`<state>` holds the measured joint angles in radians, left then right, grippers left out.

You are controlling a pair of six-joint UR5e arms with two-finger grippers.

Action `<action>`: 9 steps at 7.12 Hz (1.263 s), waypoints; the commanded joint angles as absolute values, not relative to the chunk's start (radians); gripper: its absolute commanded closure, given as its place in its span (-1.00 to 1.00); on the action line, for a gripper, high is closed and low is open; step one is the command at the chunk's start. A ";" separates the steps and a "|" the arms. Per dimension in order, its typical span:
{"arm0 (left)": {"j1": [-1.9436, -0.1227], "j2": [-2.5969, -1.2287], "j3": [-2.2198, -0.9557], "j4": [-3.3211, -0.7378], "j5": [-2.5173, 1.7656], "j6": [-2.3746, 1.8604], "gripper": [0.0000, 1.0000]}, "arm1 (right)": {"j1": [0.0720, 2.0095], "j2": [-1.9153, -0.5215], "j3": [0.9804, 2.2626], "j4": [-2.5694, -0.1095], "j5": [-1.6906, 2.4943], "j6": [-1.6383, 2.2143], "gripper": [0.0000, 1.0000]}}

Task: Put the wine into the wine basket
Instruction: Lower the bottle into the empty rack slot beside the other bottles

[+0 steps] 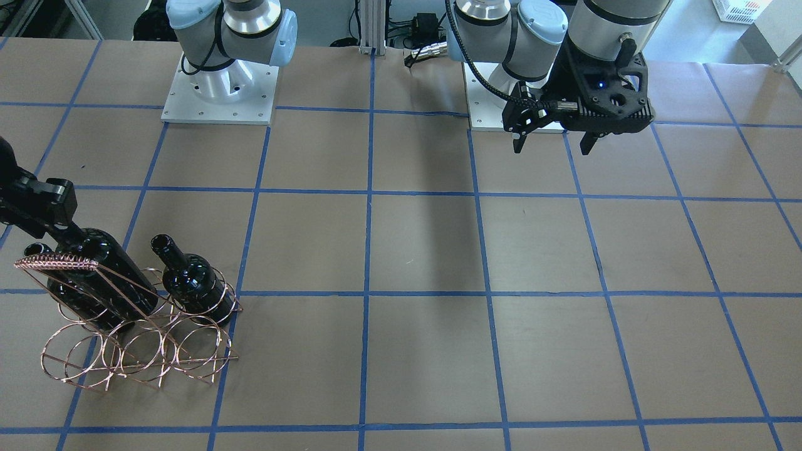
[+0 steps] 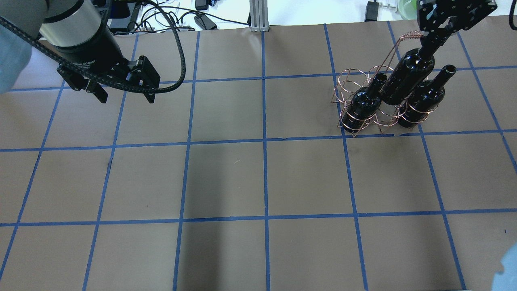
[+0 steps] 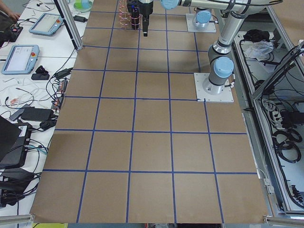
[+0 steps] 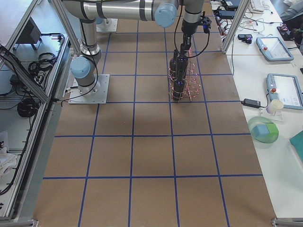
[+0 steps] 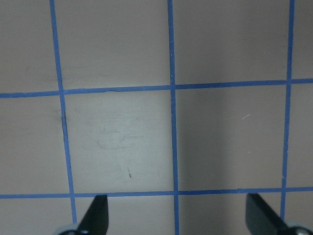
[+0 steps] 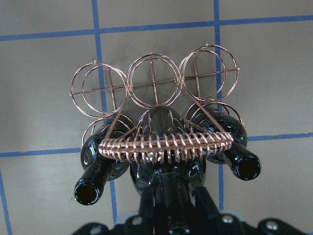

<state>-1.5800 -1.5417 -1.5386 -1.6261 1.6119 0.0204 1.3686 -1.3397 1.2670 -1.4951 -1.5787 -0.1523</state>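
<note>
The robot's right gripper needs to release the wine bottle in the basket's middle loop (image 1: 155, 307) (image 6: 160, 125), between the other two bottles.
My right gripper (image 2: 433, 35) is shut on the neck of a near-black wine bottle (image 2: 408, 76). The bottle is tilted, with its base still above the middle loop of the near row of the copper wire wine basket (image 2: 350, 83). In the right wrist view the fingers (image 6: 146, 205) flank the neck under the coil-wrapped handle (image 6: 166, 146). Two more bottles (image 2: 362, 104) (image 2: 424, 99) stand in the loops either side. The far row of loops (image 6: 152, 85) holds nothing. My left gripper (image 2: 125, 95) is open and empty above bare table, far from the basket.
The brown table (image 2: 262, 182) is marked with a blue tape grid. The two arm bases (image 1: 219, 88) (image 1: 501, 94) stand at the robot's edge. Cables and a metal post (image 2: 258, 16) lie past the far edge. The basket stands near the far right of the table.
</note>
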 commanded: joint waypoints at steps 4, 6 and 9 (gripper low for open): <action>-1.580 -1.542 -1.539 -1.628 1.615 0.025 -1.00 | 1.385 -1.335 1.298 -1.512 -1.591 -0.164 1.00; -1.580 -1.542 -1.539 -1.629 1.617 0.026 -1.00 | 1.384 -1.322 1.360 -1.592 -1.591 -0.187 1.00; -1.580 -1.542 -1.539 -1.631 1.618 0.026 -1.00 | 1.382 -1.279 1.393 -1.652 -1.609 -0.198 1.00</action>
